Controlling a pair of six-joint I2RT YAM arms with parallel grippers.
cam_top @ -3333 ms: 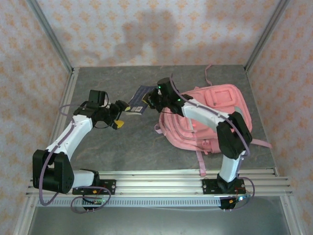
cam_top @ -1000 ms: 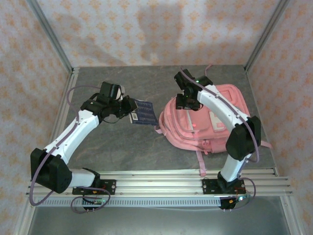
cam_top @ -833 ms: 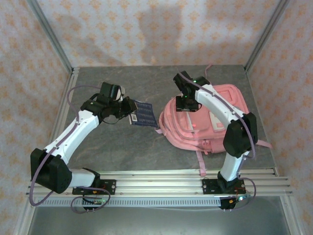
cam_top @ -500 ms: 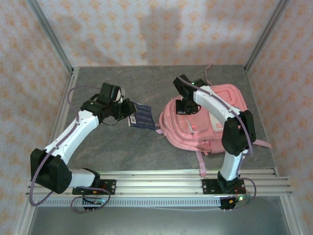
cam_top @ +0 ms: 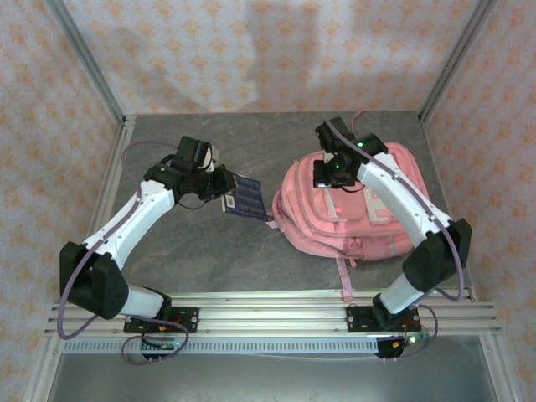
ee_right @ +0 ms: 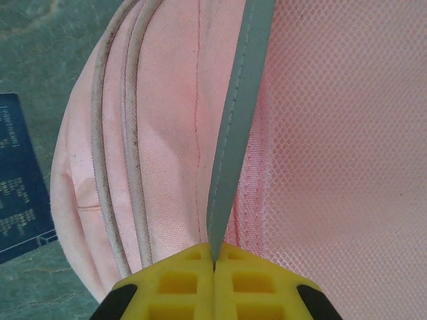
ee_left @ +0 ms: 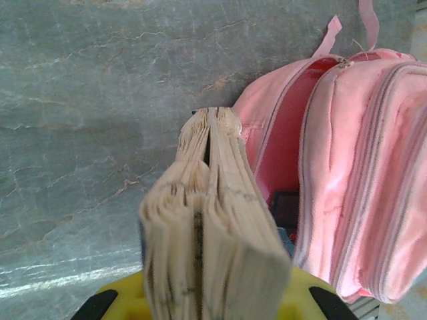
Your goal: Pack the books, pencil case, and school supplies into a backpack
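My right gripper is holding the backpack's grey trim, back from the compartment's opening. It should take the opening's pink edge [ee_right: 77, 153] and pull it wide for the book.
The pink backpack [cam_top: 368, 209] lies on the right half of the table. Its main compartment gapes toward the left, showing a red lining [ee_left: 283, 140] with dark items inside. My left gripper [cam_top: 219, 186] is shut on a dark blue book [cam_top: 241, 194], held just left of that opening. In the left wrist view the book's cream page edges [ee_left: 210, 220] rise between the yellow fingers. My right gripper [ee_right: 215, 257] is shut on the backpack's grey trim [ee_right: 237, 133], beside pink mesh, near the bag's far top [cam_top: 333, 172]. The book's cover [ee_right: 20, 180] shows at the left edge there.
The grey stone-look table [cam_top: 209, 251] has metal frame posts at its corners and a rail along the near edge. A pink strap [cam_top: 343, 280] trails from the backpack toward that rail, and another loop lies at the far edge [cam_top: 356, 126].
My right gripper has closed and shifted well to the right onto the backpack's grey trim, and its elbow swung out to the right. The left gripper with the book has barely moved.
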